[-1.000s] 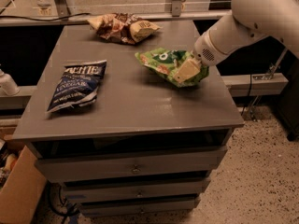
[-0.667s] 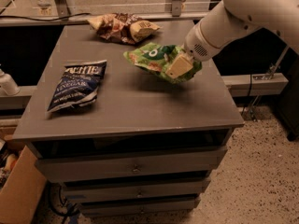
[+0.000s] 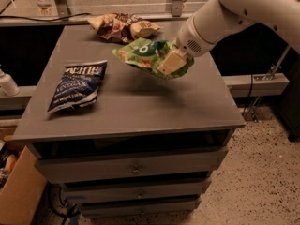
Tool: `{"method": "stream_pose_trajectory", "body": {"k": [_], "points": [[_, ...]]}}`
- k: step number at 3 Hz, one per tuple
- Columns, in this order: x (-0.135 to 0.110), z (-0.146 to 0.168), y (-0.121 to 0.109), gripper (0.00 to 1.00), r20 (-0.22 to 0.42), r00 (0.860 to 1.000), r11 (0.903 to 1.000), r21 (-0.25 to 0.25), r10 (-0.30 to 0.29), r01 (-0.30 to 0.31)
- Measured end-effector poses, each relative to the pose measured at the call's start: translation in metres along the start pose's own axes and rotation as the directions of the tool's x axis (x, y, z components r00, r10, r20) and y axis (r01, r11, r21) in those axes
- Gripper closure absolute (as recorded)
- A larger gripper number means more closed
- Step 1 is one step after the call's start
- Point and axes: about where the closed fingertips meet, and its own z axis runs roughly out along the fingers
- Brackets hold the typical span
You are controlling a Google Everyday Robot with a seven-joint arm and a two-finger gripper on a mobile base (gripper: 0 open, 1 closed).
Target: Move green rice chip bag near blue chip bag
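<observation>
I will release the green rice chip bag on the back edge of the blue chip bag (image 3: 66, 68).
The green rice chip bag (image 3: 140, 55) hangs in the air above the middle of the grey cabinet top (image 3: 140, 107), tilted with its left end free. My gripper (image 3: 169, 62) is shut on the bag's right half, with a cream finger (image 3: 171, 61) lying across it. The white arm reaches in from the upper right. The blue chip bag (image 3: 77, 85), navy with white lettering, lies flat on the left part of the top, well left of the green bag.
A brown-and-cream snack bag (image 3: 124, 27) lies at the back of the top. The cabinet has several drawers (image 3: 136, 165) below. A cardboard box (image 3: 16, 191) stands on the floor at lower left. A metal rail runs behind.
My gripper has lifted the green rice chip bag off the top and carried it left, towards the blue chip bag. The other bags have not moved.
</observation>
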Motion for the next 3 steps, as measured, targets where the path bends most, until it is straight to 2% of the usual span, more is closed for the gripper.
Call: {"method": "stream_pose_trajectory", "body": {"k": [1, 2, 3], "points": [[-0.039, 0.014, 0.016, 1.0, 0.042, 0.996, 0.9962, -0.03, -0.08, 0.081], [-0.069, 0.036, 0.031, 1.0, 0.074, 0.988, 0.9876, -0.063, -0.139, 0.144], [-0.088, 0.059, 0.046, 1.0, 0.098, 0.98, 0.9787, -0.099, -0.171, 0.18]]}}
